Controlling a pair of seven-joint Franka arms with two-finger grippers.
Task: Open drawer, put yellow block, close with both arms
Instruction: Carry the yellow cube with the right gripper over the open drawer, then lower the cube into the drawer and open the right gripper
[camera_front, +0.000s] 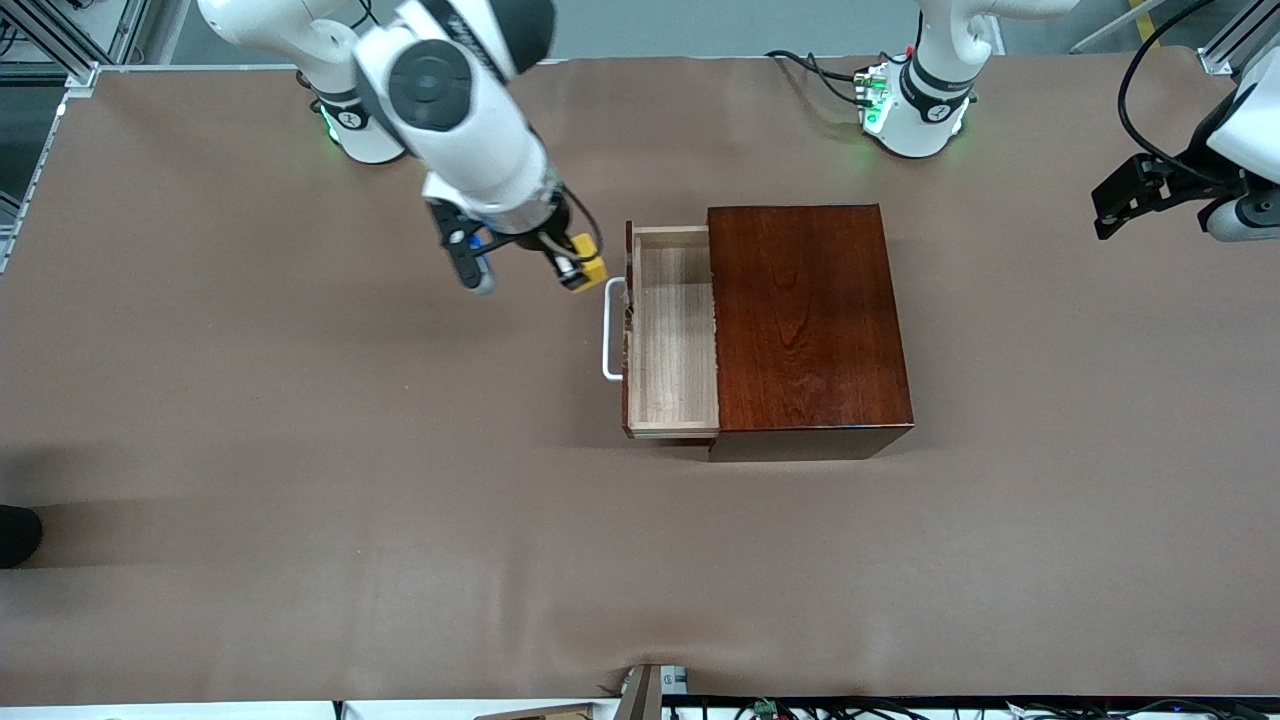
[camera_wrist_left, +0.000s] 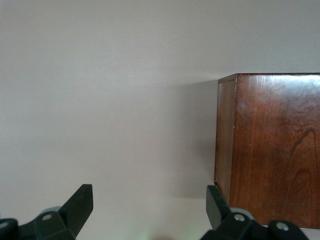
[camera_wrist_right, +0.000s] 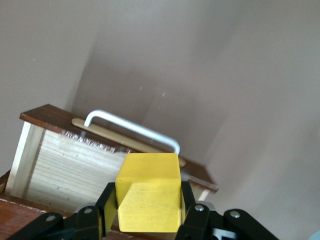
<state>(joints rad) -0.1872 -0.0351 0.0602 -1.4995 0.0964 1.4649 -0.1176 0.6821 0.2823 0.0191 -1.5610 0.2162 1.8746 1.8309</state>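
My right gripper is going to release the yellow block on the middle of the pale drawer's bottom (camera_front: 674, 322). The yellow block now hangs above the brown cloth.
The yellow block (camera_front: 589, 263) hangs in my right gripper (camera_front: 581, 272), which is shut on it above the brown cloth, just beside the white handle (camera_front: 607, 335) in front of the drawer. In the right wrist view the block (camera_wrist_right: 150, 192) fills the gap between the fingers (camera_wrist_right: 187, 202), with the handle (camera_wrist_right: 132, 127) and the pale drawer floor (camera_wrist_right: 65, 170) below. The drawer (camera_front: 672, 345) stands pulled out of the dark reddish box (camera_front: 808, 315) and holds nothing. My left gripper (camera_front: 1105, 215) waits open over the left arm's end of the table, its fingers (camera_wrist_left: 80, 202) wide apart beside the box (camera_wrist_left: 272, 150).
A brown cloth (camera_front: 300, 450) covers the whole table. A black object (camera_front: 15, 535) shows at the cloth's edge at the right arm's end. Cables (camera_front: 820, 65) run near the left arm's base.
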